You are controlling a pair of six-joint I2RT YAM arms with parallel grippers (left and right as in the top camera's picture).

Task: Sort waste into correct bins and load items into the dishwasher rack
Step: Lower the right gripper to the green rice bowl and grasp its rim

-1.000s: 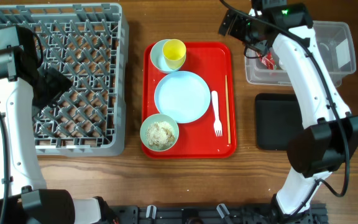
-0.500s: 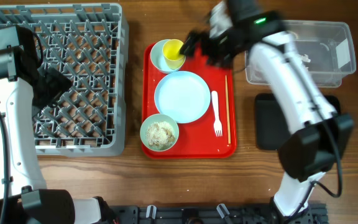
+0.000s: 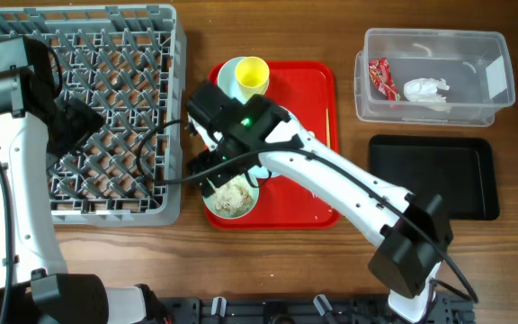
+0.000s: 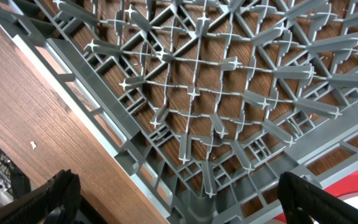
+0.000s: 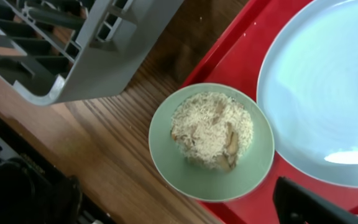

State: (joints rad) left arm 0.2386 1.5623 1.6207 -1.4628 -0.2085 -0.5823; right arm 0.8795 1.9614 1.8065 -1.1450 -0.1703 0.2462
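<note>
Next, I close my right gripper on the front rim [image 3: 237, 218] [image 5: 186, 196] of the pale green bowl, next to the front edge of the red serving tray.
A pale green bowl [image 3: 232, 196] [image 5: 166, 163] of beige rice scraps [image 5: 211, 129] sits at the front left corner of the red serving tray [image 3: 317, 211]. My right gripper [image 3: 223, 171] [image 5: 176, 205] hangs open just above it, a finger on each side and nothing held. The pale blue plate [image 5: 322, 87] lies beside the bowl; in the overhead view the arm covers most of it. A yellow cup [image 3: 252, 76] stands in a pale blue bowl [image 3: 227, 76]. A wooden stick [image 3: 327, 126] shows partly. My left gripper [image 3: 77, 121] [image 4: 182, 202] is open and empty over the grey dishwasher rack [image 3: 79, 108] [image 4: 197, 93].
The clear tub [image 3: 430, 40] at the back right holds a red wrapper [image 3: 384, 78] and a white tissue [image 3: 425, 89]. A black tray [image 3: 434, 177] lies in front of it. The rack's corner [image 5: 104, 50] is close to the green bowl, with bare wood [image 5: 123, 143] between.
My right arm swung from the clear tub across the red tray to above the green bowl. The red wrapper now lies in the tub. The left arm has not moved.
</note>
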